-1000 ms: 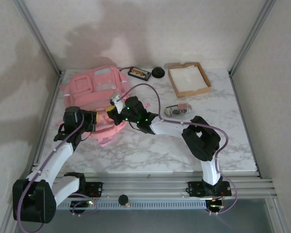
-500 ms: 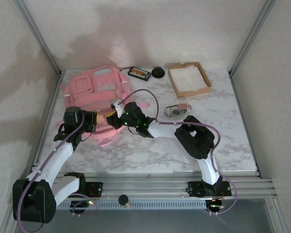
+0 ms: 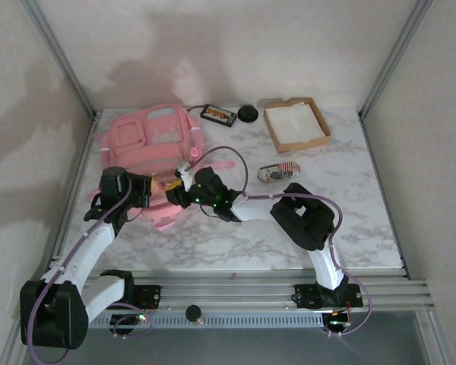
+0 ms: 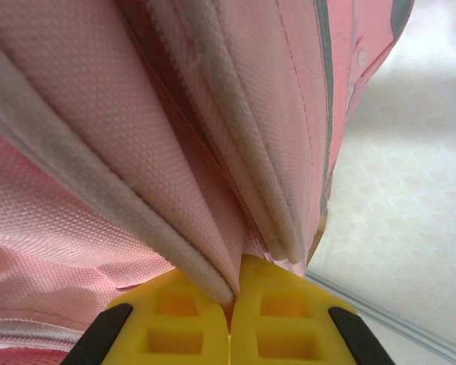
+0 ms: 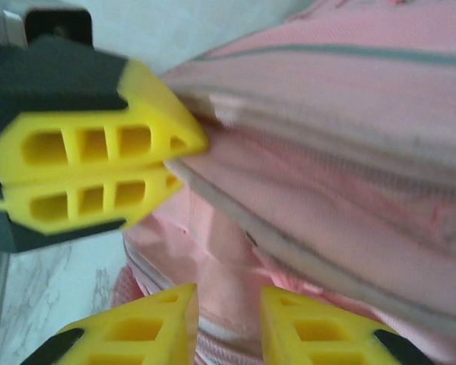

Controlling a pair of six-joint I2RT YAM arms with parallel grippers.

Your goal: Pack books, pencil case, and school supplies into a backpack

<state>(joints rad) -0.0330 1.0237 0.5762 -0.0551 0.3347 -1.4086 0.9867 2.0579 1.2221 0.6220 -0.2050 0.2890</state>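
The open fingers of my right gripper are short of the pale-piped rim, so my right gripper will move in and pinch the piping [image 5: 247, 230] next to my left gripper.
The pink backpack [image 3: 146, 143] lies at the table's back left. My left gripper [image 3: 156, 188] is shut on its pale-piped opening rim [image 4: 175, 251], pinched between the yellow fingertips [image 4: 167, 319]. In the right wrist view the left gripper [image 5: 184, 158] holds that rim up off the pink backpack fabric [image 5: 349, 152]. My right gripper [image 5: 228, 323] sits just beside it at the backpack's near edge [image 3: 176, 193], open, with pink fabric beyond the gap and nothing held. A dark book [image 3: 218, 115] lies to the right of the backpack. The patterned pencil case [image 3: 279, 172] rests mid-table.
A shallow cardboard tray [image 3: 313, 114] with white lining stands at the back right. A black round object [image 3: 248, 114] sits next to the dark book. The right arm [image 3: 304, 217] stretches across the table's middle towards the backpack.
My right gripper has slid down and left along the backpack's near edge, close to the left gripper, and its jaws have parted. The left gripper has kept its hold.
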